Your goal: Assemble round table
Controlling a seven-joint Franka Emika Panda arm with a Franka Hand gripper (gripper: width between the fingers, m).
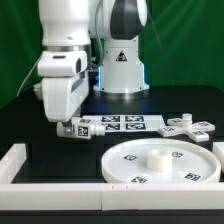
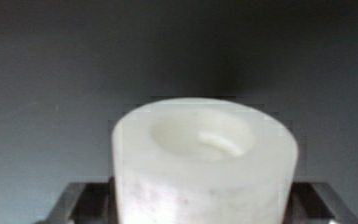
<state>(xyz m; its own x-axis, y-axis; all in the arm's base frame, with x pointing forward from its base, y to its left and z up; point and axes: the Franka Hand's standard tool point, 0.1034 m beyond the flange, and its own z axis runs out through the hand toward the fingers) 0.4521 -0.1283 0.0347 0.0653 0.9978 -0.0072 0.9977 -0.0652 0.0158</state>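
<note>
My gripper is going to release the white leg on the black table (image 1: 74, 130). It will set the leg free just beside the near corner of the marker board.
The short white cylindrical leg (image 2: 208, 160) fills the wrist view, its hollowed end face toward the camera. My gripper (image 2: 202, 207) is shut on it, a dark finger (image 2: 80, 203) pressing on each side. In the exterior view the gripper (image 1: 70, 124) hangs low over the black table at the exterior view's left, and the leg (image 1: 81, 128) shows a tag below it. The large rimmed round disc (image 1: 186, 172) with its central hub lies at the front right. The small cross-shaped foot (image 1: 186, 126) lies behind the disc.
The marker board (image 1: 122, 123) lies flat between the gripper and the foot. White border rails run along the front edge (image 1: 60, 192) and the left side (image 1: 14, 162). The robot base (image 1: 122, 60) stands behind, before a green backdrop.
</note>
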